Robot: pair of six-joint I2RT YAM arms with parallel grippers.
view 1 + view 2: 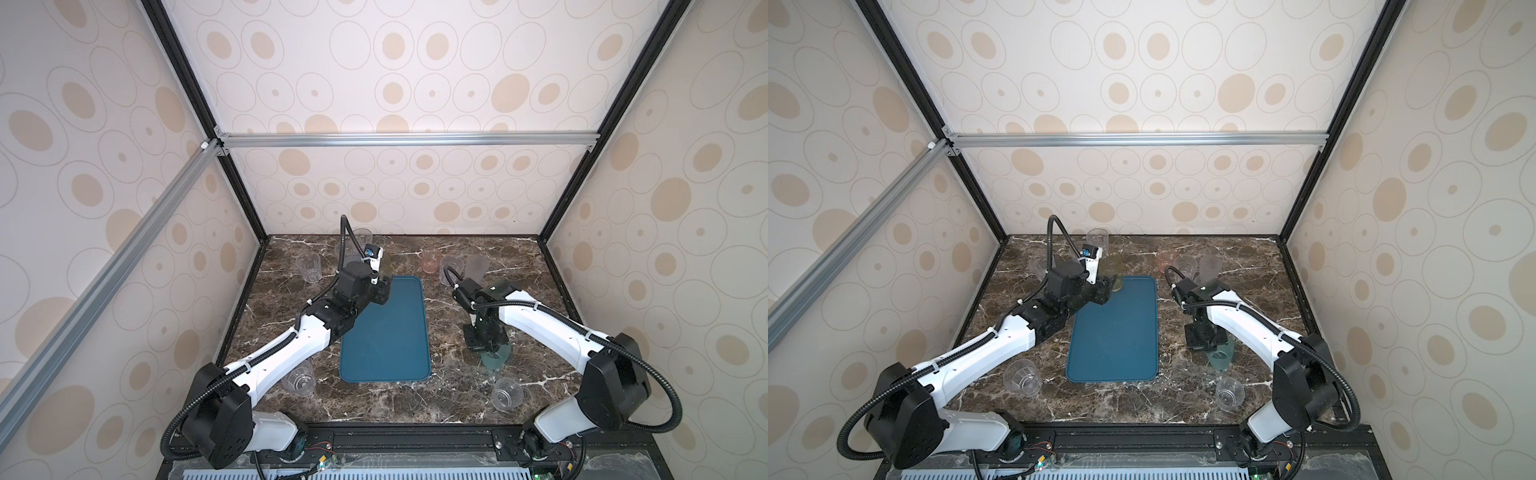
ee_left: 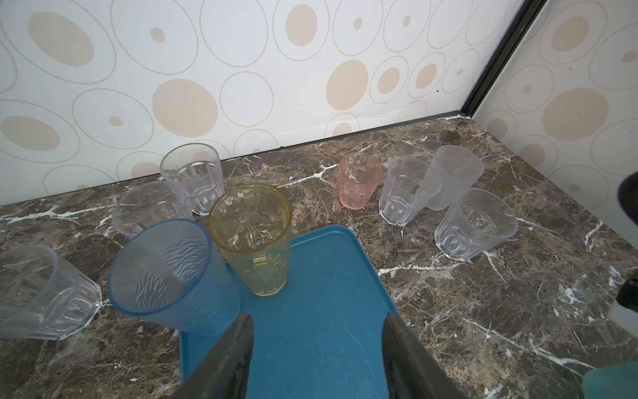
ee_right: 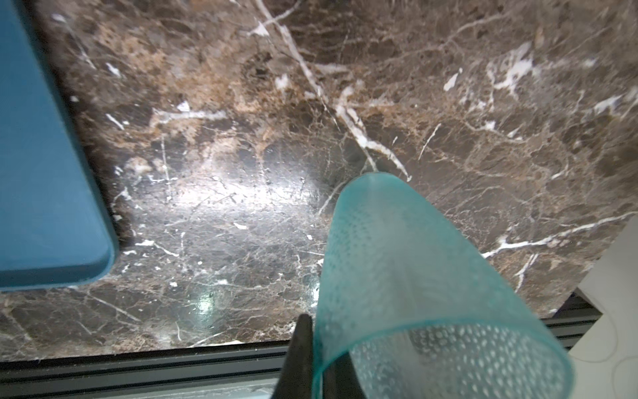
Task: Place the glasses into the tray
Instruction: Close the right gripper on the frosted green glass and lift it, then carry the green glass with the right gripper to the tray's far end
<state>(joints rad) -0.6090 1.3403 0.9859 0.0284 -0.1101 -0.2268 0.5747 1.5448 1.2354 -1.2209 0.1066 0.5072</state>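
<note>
My right gripper needs to release the teal-green glass in the tray's far corner (image 1: 409, 293) closest to the pink glass.
The teal-blue tray (image 1: 386, 332) (image 1: 1115, 332) lies in the middle of the marble table. A yellow glass (image 2: 253, 241) stands upright on its far end, and a frosted blue glass (image 2: 172, 276) stands upright in that end's left corner. My left gripper (image 2: 318, 317) (image 1: 382, 293) hovers open above the tray (image 2: 310, 345) just short of them, holding nothing. To the right of the tray (image 3: 41, 172), my right gripper (image 3: 319, 345) (image 1: 492, 347) is shut on the rim of a tilted teal-green glass (image 3: 397, 259) (image 1: 496, 359), one finger outside and one inside.
Beyond the tray stand a pink glass (image 2: 359, 183), a pale grey one (image 2: 452, 176) and several clear ones (image 2: 404, 190). More clear glasses sit at the far left (image 1: 309, 266), front left (image 1: 299, 378) and front right (image 1: 505, 392). Patterned walls close three sides.
</note>
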